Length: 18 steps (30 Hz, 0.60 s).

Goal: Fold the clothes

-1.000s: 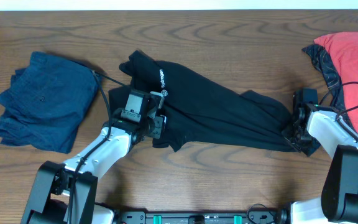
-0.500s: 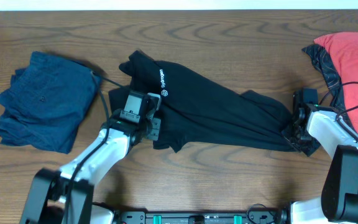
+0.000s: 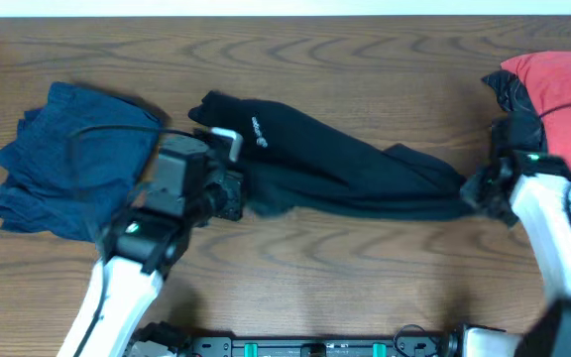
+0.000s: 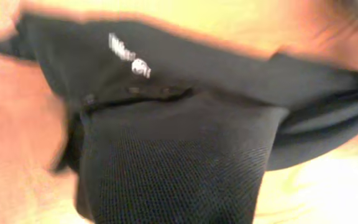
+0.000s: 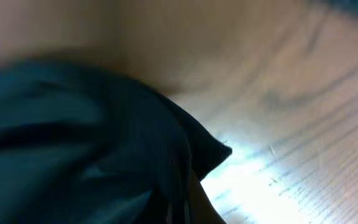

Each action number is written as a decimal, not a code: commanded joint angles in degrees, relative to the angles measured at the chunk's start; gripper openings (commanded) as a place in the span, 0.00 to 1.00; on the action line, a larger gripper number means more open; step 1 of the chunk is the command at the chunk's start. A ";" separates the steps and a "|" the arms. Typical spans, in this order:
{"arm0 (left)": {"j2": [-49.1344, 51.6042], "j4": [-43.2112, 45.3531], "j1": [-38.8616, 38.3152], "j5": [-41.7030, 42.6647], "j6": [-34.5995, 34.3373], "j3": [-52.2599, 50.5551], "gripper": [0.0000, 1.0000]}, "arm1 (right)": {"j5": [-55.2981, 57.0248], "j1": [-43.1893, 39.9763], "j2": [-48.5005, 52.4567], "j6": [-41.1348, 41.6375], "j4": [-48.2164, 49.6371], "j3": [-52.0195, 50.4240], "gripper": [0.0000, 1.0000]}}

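Note:
The black shirt runs as a folded piece of cloth to my right gripper, so next my left gripper lowers the shirt's end and takes the shirt near the logo (image 3: 259, 133).
The black shirt (image 3: 345, 174) with a small white logo (image 3: 258, 129) is stretched into a long band across the middle of the table. My left gripper (image 3: 234, 193) is shut on its left edge; black fabric (image 4: 185, 155) fills the left wrist view and hides the fingers. My right gripper (image 3: 476, 193) is shut on the shirt's right end, where dark fabric (image 5: 86, 149) covers the jaws. Both ends look lifted off the table.
A folded navy garment (image 3: 72, 159) lies at the left. A red garment (image 3: 563, 84) with a dark patterned one (image 3: 513, 94) lies at the far right, next to my right arm. Bare wood table (image 3: 345, 288) runs in front.
Both arms have risen and pulled apart. The shirt, spread flat before, is now drawn taut into a narrower band, and my left gripper has shifted left and up.

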 commanded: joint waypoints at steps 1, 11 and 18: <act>-4.48 -1.36 2.45 3.98 -4.72 5.20 0.06 | -3.06 -1.01 -7.74 -4.57 -2.01 5.31 0.01; -11.82 -6.80 8.35 4.35 -9.03 12.87 0.06 | -2.99 -4.57 -22.25 -11.28 -12.92 20.28 0.01; -11.61 -7.93 8.48 4.31 -9.64 13.00 0.06 | -3.02 -6.10 -24.48 -11.69 -14.53 24.59 0.01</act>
